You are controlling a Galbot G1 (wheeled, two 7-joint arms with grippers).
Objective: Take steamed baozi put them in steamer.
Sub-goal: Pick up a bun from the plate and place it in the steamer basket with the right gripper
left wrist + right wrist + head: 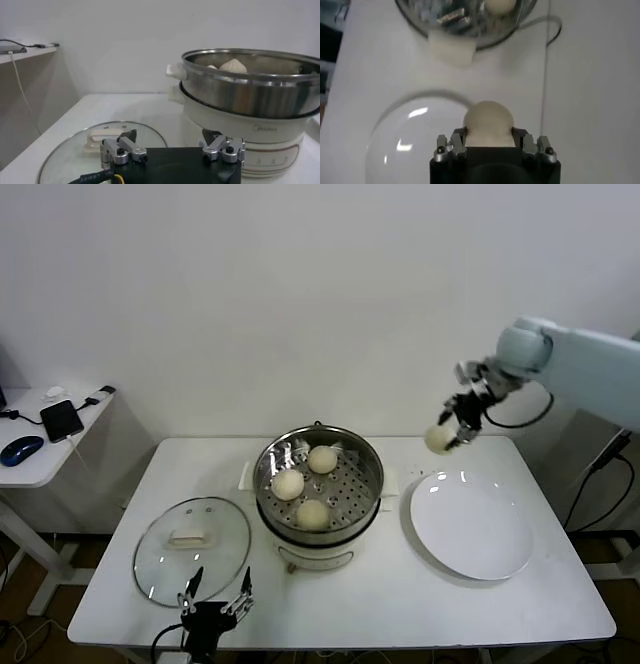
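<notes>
I should release the baozi, now held above the white plate's edge, from my right gripper in the steamer's empty spot (344,485) on the side toward the white plate.
The steel steamer (270,484) stands mid-table on its white base and holds three cream baozi: one at the back (322,459), one at the left (288,484), one at the front (313,515). My right gripper (447,436) is shut on a fourth baozi (438,439) and holds it in the air above the far edge of the white plate (470,529), right of the steamer. In the right wrist view the baozi (488,122) sits between the fingers. My left gripper (215,596) is open and empty at the table's front edge, by the glass lid (192,549).
The glass lid lies flat left of the steamer and also shows in the left wrist view (75,150). The steamer (250,95) rises close beside the left gripper. A side table (40,449) with a phone and mouse stands at far left.
</notes>
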